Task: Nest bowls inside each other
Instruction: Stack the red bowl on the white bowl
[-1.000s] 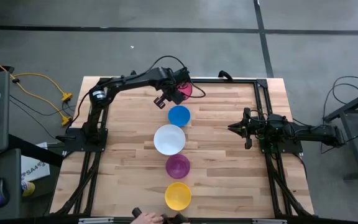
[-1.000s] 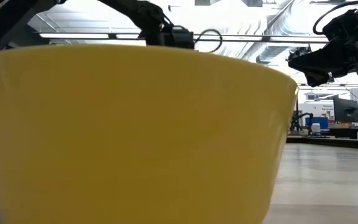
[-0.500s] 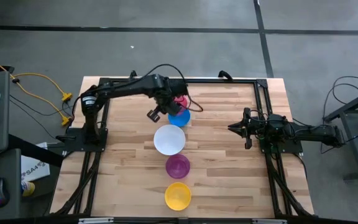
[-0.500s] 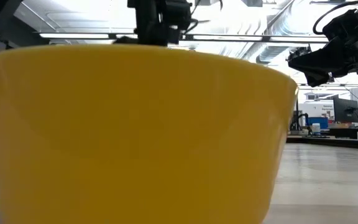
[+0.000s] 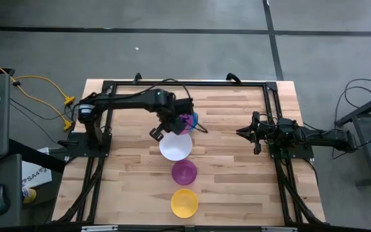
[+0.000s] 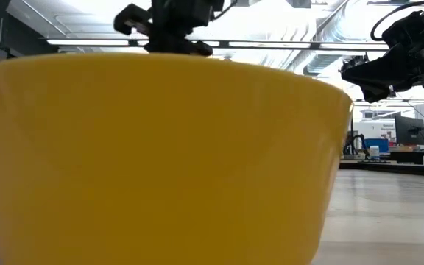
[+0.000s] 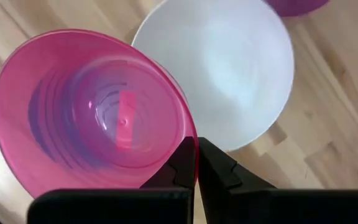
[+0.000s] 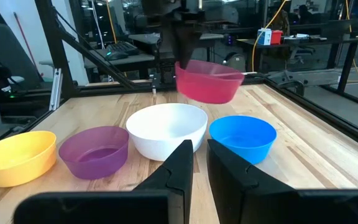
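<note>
Next, my left gripper lets go of the pink-red bowl inside the white bowl (image 5: 176,146) (image 7: 215,71), so that it sits nested between the blue and purple bowls.
My left gripper (image 5: 178,122) is shut on a pink-red bowl (image 7: 95,115), which hangs in the air over the blue bowl (image 8: 242,137) and the far rim of the white bowl (image 5: 176,147). On the table, a row runs toward the near edge: blue, white, purple (image 5: 184,172), then yellow (image 5: 184,202), each on its base. My right gripper (image 5: 240,132) waits at the table's right side, level, with its fingers almost together and nothing between them. The low view is filled by the yellow bowl (image 6: 160,162), which hides the other bowls. My left gripper pinches the pink-red bowl's rim (image 7: 190,144) between its two fingers, one inside the bowl and one outside, on the side toward the table's left. The fingers come from above, pointing down. The bowl is lifted clear, mouth up and slightly tilted, beside the fingers.
A black metal frame (image 5: 269,103) borders the wooden table top. Bare wood lies left and right of the bowl row. The right arm (image 5: 301,136) rests along the right side.
My left gripper has carried the pink-red bowl from the table's far side toward the near edge, across the blue bowl to the white bowl's far rim, rising slightly and turning about as it went. It has stayed shut on the bowl, which is clear of the table.
</note>
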